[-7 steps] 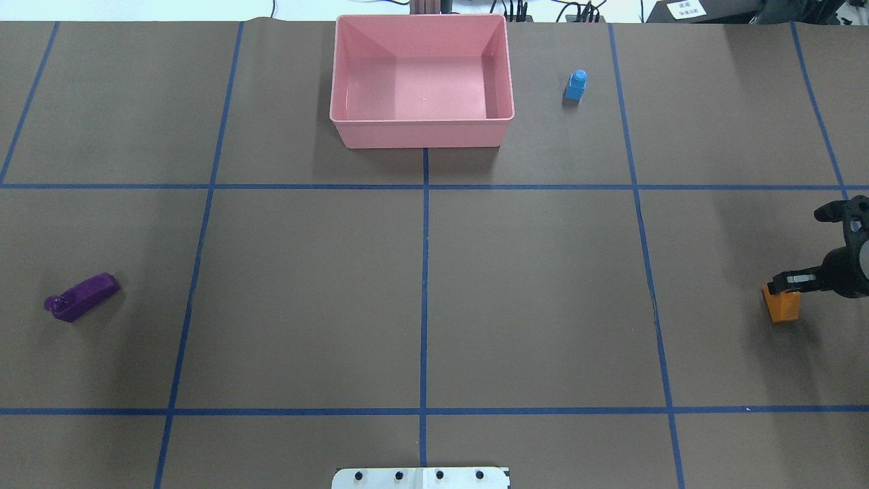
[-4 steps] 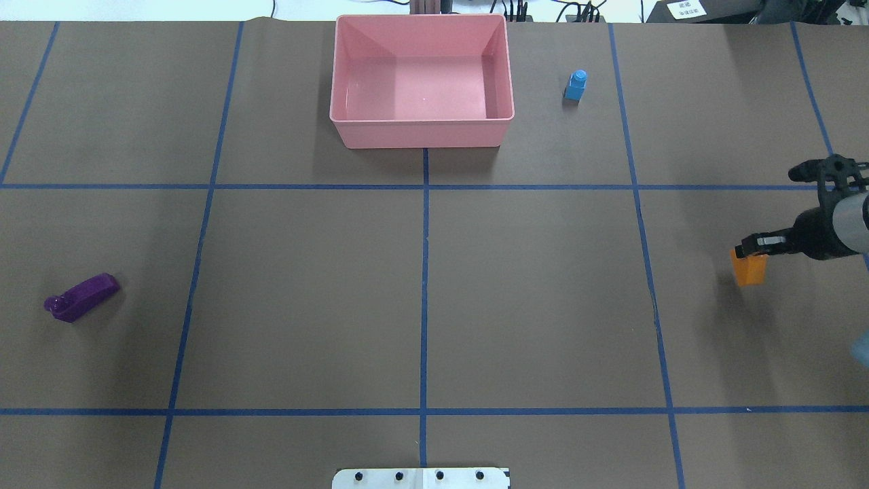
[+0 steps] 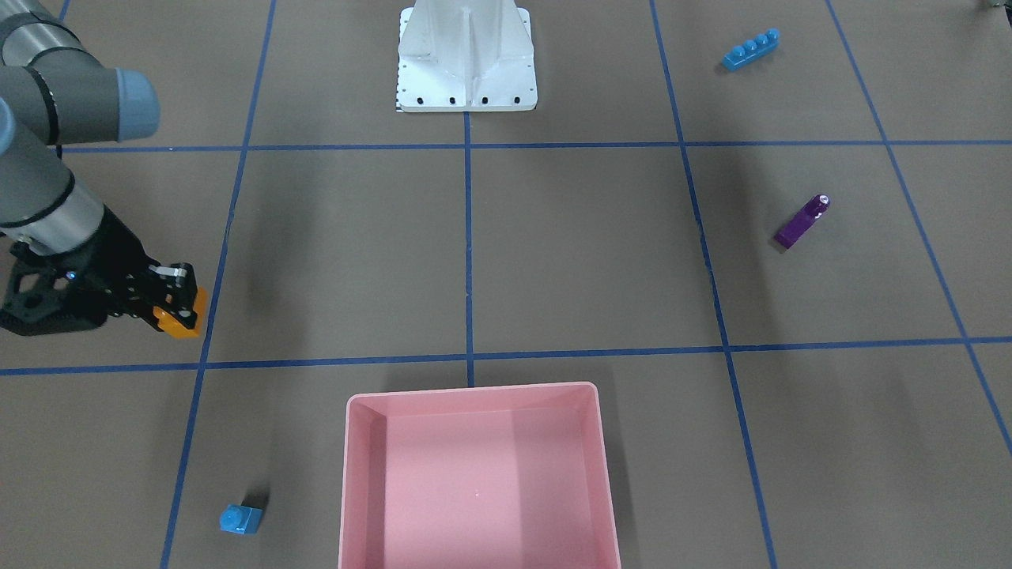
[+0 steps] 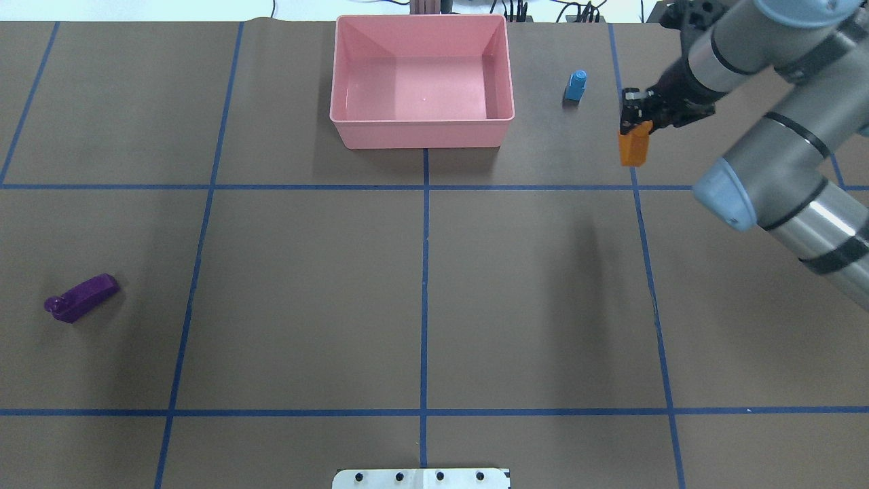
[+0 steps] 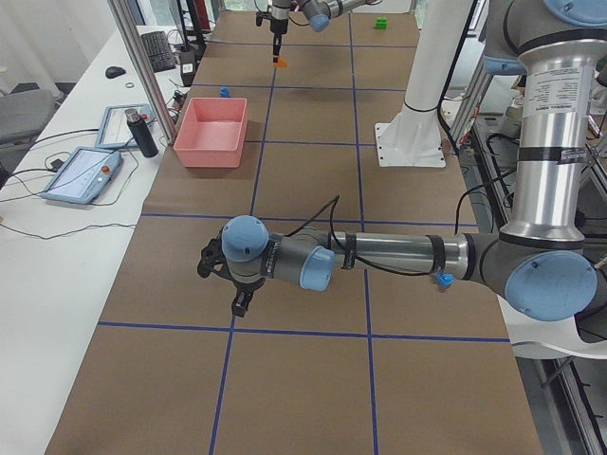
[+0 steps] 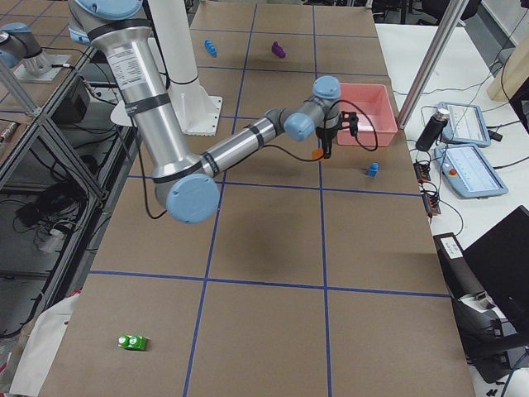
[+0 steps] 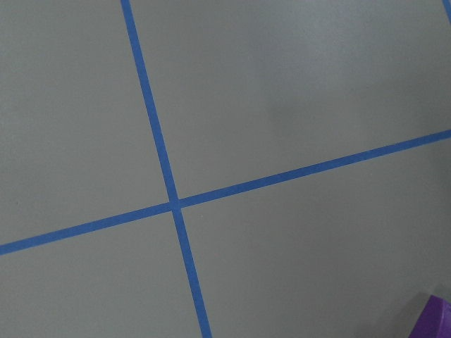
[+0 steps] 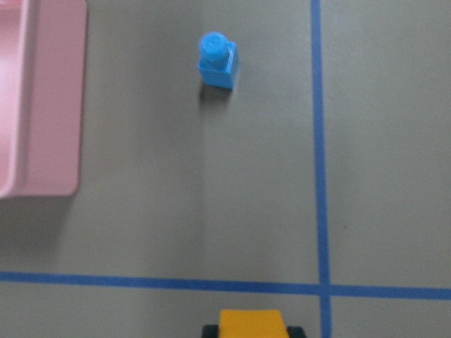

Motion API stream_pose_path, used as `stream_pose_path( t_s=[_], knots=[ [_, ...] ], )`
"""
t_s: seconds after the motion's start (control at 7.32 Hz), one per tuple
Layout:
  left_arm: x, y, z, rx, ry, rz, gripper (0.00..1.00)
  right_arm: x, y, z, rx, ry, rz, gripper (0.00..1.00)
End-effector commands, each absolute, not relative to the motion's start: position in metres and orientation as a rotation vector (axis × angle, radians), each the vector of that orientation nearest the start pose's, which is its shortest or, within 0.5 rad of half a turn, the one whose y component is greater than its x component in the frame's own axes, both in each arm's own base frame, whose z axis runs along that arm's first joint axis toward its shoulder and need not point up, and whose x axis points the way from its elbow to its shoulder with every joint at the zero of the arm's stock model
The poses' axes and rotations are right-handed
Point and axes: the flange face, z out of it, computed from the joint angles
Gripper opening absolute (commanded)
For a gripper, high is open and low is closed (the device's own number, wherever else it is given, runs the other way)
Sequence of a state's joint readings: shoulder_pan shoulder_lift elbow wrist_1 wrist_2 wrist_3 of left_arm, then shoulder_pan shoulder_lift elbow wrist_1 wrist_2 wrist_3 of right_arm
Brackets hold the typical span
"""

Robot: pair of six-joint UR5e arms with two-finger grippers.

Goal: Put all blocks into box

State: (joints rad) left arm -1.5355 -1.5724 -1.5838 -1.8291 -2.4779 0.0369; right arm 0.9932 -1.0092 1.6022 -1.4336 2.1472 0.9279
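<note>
Next, I release the orange block from my right gripper onto the bottom of the pink box, near the box's side (image 3: 417, 480) that faces the small blue block.
My right gripper (image 4: 634, 122) is shut on the orange block (image 4: 634, 147) and holds it above the table, right of the small blue block (image 4: 576, 86) and the pink box (image 4: 421, 122). The orange block also shows in the front view (image 3: 183, 320) and at the bottom of the right wrist view (image 8: 252, 322). The purple block (image 4: 81, 297) lies far left. The long blue block (image 3: 751, 50) and the green block (image 6: 132, 341) lie near the robot's side. The box is empty. My left gripper (image 5: 237, 301) shows only in the exterior left view, so I cannot tell its state.
The white robot base (image 3: 466, 55) stands at the table's near middle edge. Blue tape lines divide the brown table cover. The left wrist view shows bare table and a corner of the purple block (image 7: 433, 320).
My right gripper has carried the orange block from the table's right edge up and toward the far side, now beside the small blue block. Other blocks have not moved.
</note>
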Motion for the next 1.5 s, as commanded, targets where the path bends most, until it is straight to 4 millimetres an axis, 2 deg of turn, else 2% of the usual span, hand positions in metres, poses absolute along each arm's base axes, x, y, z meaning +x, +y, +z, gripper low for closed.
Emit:
stream_pose_path(
  t_s=[0.0,0.14,0.27,0.41,0.55,0.68,0.82,0.96,1.09,1.23,1.37],
  knots=[
    [-0.037,-0.507,0.615,0.26,0.901,0.192,1.0,-0.376,-0.704,0.183,0.082,-0.879,0.203,0.0],
    [-0.036,-0.507,0.615,0.261,0.902,0.194,1.0,-0.398,-0.733,0.151,0.074,-0.847,0.22,0.0],
    [-0.036,-0.507,0.615,0.261,0.903,0.196,1.0,-0.423,-0.747,0.133,0.078,-0.808,0.225,0.0],
    [-0.036,-0.507,0.615,0.261,0.901,0.195,1.0,-0.447,-0.759,0.142,0.125,-0.817,0.209,0.0],
    [-0.036,-0.507,0.614,0.263,0.901,0.196,1.0,-0.473,-0.771,0.161,0.153,-0.82,0.194,0.0],
    [-0.036,-0.507,0.611,0.266,0.903,0.197,1.0,-0.496,-0.771,0.163,0.169,-0.793,0.19,0.0],
    [-0.036,-0.507,0.611,0.266,0.903,0.197,1.0,-0.519,-0.759,0.17,0.182,-0.761,0.179,0.0],
    [-0.036,-0.508,0.61,0.269,0.903,0.198,1.0,-0.527,-0.755,0.176,0.175,-0.75,0.173,0.34],
    [-0.036,-0.511,0.602,0.306,0.901,0.216,1.0,-0.532,-0.752,0.177,0.172,-0.75,0.168,0.98],
    [0.0,-0.531,0.574,0.353,0.909,0.31,1.0,-0.535,-0.75,0.179,0.167,-0.75,0.164,0.99],
    [0.036,-0.54,0.553,0.354,0.922,0.363,1.0,-0.534,-0.749,0.173,0.171,-0.759,0.161,0.99]
  ],
)
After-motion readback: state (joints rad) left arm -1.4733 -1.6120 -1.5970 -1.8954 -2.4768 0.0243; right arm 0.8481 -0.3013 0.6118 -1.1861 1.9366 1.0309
